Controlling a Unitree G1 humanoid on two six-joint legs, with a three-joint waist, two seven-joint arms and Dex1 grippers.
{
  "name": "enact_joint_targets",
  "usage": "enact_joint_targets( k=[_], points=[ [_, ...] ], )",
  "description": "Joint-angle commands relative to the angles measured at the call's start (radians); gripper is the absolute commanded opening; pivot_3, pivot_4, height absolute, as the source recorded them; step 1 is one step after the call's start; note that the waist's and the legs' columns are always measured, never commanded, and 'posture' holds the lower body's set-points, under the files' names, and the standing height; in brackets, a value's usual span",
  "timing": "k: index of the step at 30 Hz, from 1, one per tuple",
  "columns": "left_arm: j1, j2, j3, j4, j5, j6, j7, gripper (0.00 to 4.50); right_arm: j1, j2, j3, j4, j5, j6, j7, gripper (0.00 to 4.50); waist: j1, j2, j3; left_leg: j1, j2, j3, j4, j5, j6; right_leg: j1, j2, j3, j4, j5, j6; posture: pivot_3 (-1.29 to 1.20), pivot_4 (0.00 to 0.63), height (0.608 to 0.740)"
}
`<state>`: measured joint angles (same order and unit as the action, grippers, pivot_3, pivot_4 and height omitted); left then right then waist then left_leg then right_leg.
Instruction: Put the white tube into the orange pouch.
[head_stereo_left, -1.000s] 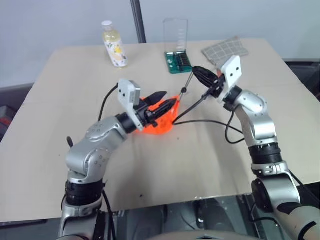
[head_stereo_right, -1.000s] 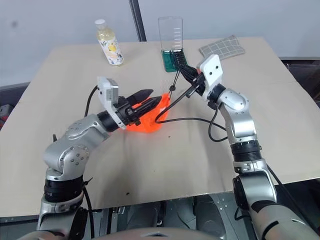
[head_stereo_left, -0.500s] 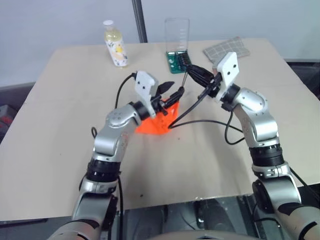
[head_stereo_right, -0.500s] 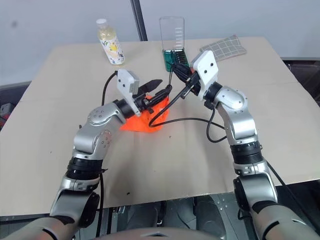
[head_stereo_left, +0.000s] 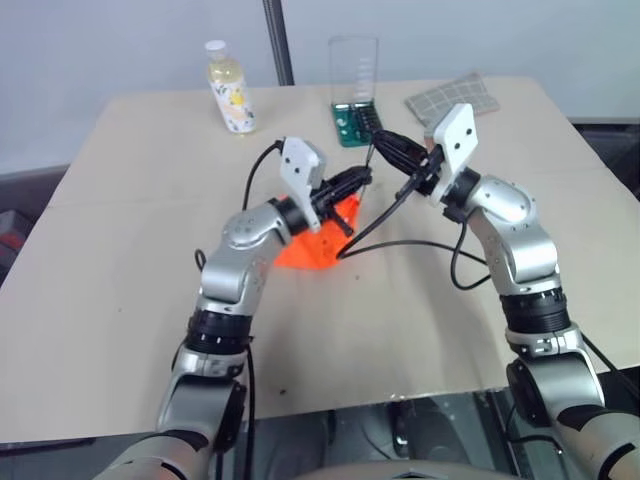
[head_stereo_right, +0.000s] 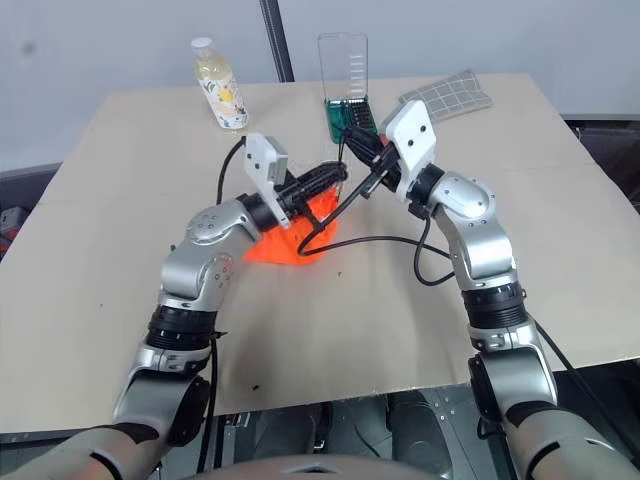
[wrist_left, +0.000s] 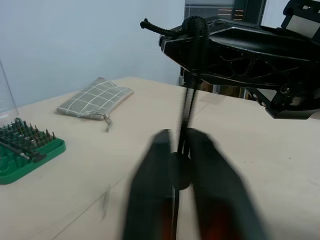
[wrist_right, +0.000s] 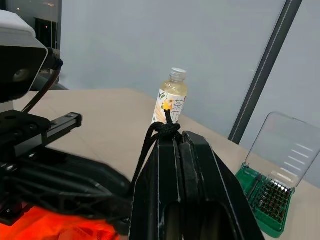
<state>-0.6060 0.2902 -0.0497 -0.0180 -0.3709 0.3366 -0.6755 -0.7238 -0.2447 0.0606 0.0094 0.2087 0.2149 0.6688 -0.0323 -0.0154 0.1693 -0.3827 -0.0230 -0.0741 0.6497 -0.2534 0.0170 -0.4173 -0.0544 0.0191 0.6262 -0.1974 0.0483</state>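
Observation:
The bead sits near the cord's knotted end, so next my right gripper lifts that end before my left gripper opens and regrips the bead by the pouch (head_stereo_left: 346, 210).
The orange pouch (head_stereo_left: 312, 246) lies crumpled on the table's middle. Its black cord (wrist_left: 189, 100) runs up from it to my right gripper (head_stereo_left: 386, 143), which is shut on the knotted end (wrist_right: 165, 129). Just below that, my left gripper (head_stereo_left: 361, 178) is shut on the same cord at a small dark bead (wrist_left: 181, 170). The two grippers point toward each other, tips close together above the pouch. The white tube is hidden from me.
At the table's back stand a bottle of yellowish liquid (head_stereo_left: 228, 92), a green bit set with a clear lid (head_stereo_left: 354, 122) and a grey checked pouch (head_stereo_left: 450, 98). A dark pole (head_stereo_left: 276, 40) rises behind the table. Cables loop beside the pouch.
My left gripper rose from beside the pouch toward the right gripper and closed on the cord. The right gripper stayed shut, nearly still.

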Motion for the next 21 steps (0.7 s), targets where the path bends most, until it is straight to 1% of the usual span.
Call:
enact_joint_targets(
  k=[1, 10, 16, 21],
  points=[
    [-0.010, 0.007, -0.006, -0.012, 0.019, -0.010, -0.001, 0.01, -0.037, -0.004, -0.010, -0.056, 0.020, -0.010, -0.005, 0.00, 0.000, 0.000, 0.000, 0.000, 0.000, 0.000, 0.000, 0.000, 0.000, 0.000, 0.000, 0.000, 0.000, 0.000, 0.000, 0.00, 0.150, 0.740],
    [0.026, 0.019, -0.001, -0.042, 0.027, 0.008, -0.004, 0.01, -0.151, -0.005, -0.085, -0.073, 0.070, 0.024, -0.061, 0.00, 0.000, 0.000, 0.000, 0.000, 0.000, 0.000, 0.000, 0.000, 0.000, 0.000, 0.000, 0.000, 0.000, 0.000, 0.000, 0.00, 0.150, 0.740],
    [0.025, 0.020, 0.003, -0.055, 0.025, 0.021, 0.006, 0.01, -0.236, -0.007, -0.143, -0.088, 0.138, 0.062, -0.111, 0.00, 0.000, 0.000, 0.000, 0.000, 0.000, 0.000, 0.000, 0.000, 0.000, 0.000, 0.000, 0.000, 0.000, 0.000, 0.000, 0.00, 0.150, 0.740],
    [0.008, 0.011, 0.020, -0.079, -0.006, 0.043, 0.013, 0.01, -0.288, -0.018, -0.174, -0.107, 0.188, 0.096, -0.144, 0.00, 0.001, 0.000, 0.001, -0.001, 0.000, -0.001, 0.000, 0.000, 0.000, 0.000, 0.000, 0.000, 0.000, 0.000, 0.000, 0.00, 0.150, 0.740]
  ],
)
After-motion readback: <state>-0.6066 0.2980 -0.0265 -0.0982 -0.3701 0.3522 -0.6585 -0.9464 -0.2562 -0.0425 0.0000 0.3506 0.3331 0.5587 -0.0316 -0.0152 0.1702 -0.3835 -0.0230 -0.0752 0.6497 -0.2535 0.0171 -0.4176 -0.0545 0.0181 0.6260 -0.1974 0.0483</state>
